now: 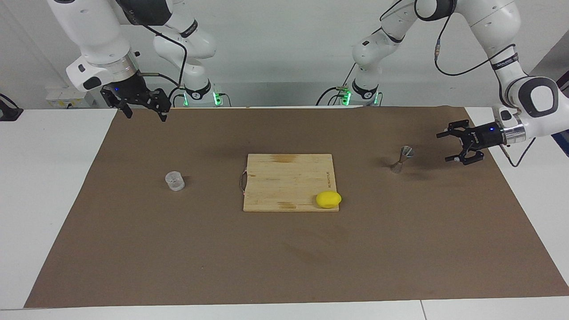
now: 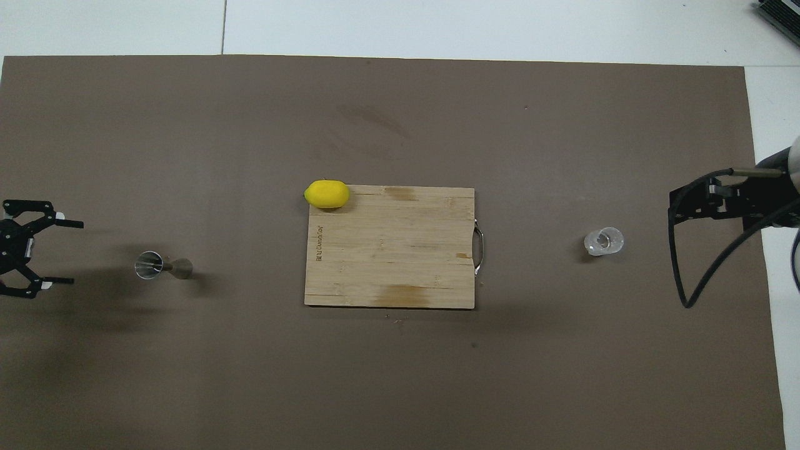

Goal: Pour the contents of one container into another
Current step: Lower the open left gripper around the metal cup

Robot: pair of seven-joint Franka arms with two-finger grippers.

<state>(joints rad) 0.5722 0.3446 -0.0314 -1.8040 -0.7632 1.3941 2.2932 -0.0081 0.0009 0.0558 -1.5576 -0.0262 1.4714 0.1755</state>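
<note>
The fingers of my left gripper need to next go to the grey metal jigger's upper cup (image 2: 151, 265) and close there, on both sides near the jigger's rim.
The clear plastic cup (image 1: 174, 181) (image 2: 604, 241) stands upright on the brown mat toward the right arm's end. The grey metal jigger (image 1: 402, 159) (image 2: 162, 265) stands upright toward the left arm's end. My left gripper (image 1: 443, 146) (image 2: 76, 252) is open, held low and level beside the jigger, its fingers pointing at it with a gap between. My right gripper (image 1: 146, 116) (image 2: 675, 206) is open and empty, raised over the mat's edge near its base and well apart from the cup, where the arm waits.
A wooden cutting board (image 1: 284, 178) (image 2: 387, 250) lies in the middle of the mat between the cup and the jigger. A yellow lemon (image 1: 328, 199) (image 2: 326, 194) rests on the board's corner farthest from the robots, toward the left arm's end.
</note>
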